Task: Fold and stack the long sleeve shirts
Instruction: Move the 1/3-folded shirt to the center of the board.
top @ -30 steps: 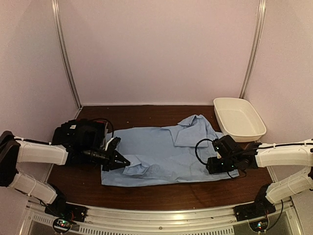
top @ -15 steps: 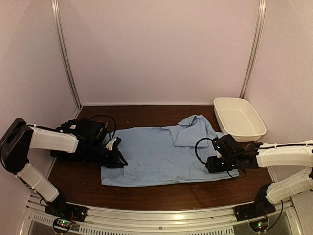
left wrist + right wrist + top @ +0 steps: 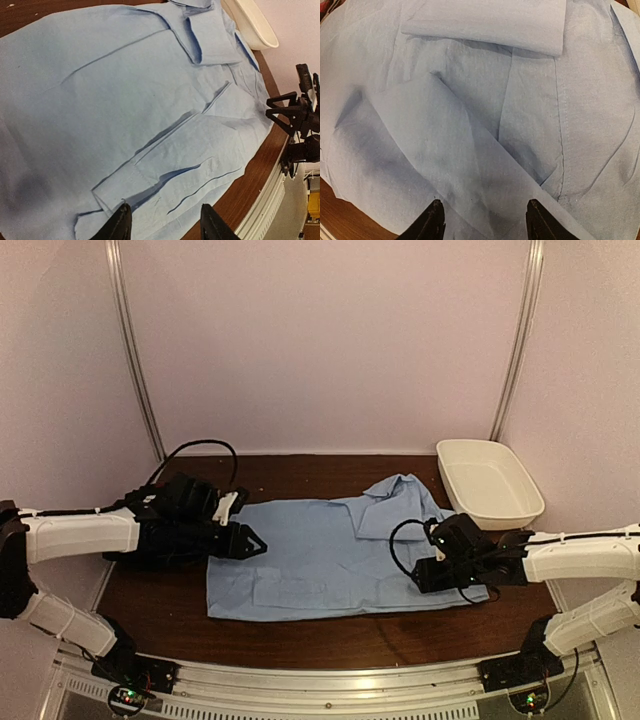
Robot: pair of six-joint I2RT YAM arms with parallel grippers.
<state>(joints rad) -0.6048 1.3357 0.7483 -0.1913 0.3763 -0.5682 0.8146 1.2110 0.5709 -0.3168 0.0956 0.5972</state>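
The robot's right gripper should next move to the folded sleeve's far end (image 3: 393, 491) on the light blue collared shirt, near the white tub, and close there.
The light blue collared shirt (image 3: 320, 555) lies spread flat on the dark wooden table, collar toward the far right. It fills the left wrist view (image 3: 125, 100) and the right wrist view (image 3: 485, 100). My left gripper (image 3: 252, 541) hovers open over the shirt's left edge, its jaws apart and empty (image 3: 162, 225). My right gripper (image 3: 425, 575) is open above the shirt's right part, over a folded sleeve (image 3: 482, 220), holding nothing. Something black lies at the far left, mostly hidden under my left arm.
A white oval plastic tub (image 3: 488, 483) stands at the back right of the table, also in the left wrist view (image 3: 252, 25). The table's (image 3: 300, 640) front edge meets a metal rail. Pale walls close in the back and sides.
My left gripper let go of the shirt's lower left corner, which now lies flat, and rose up and back to the shirt's left edge. The right gripper shifted slightly left.
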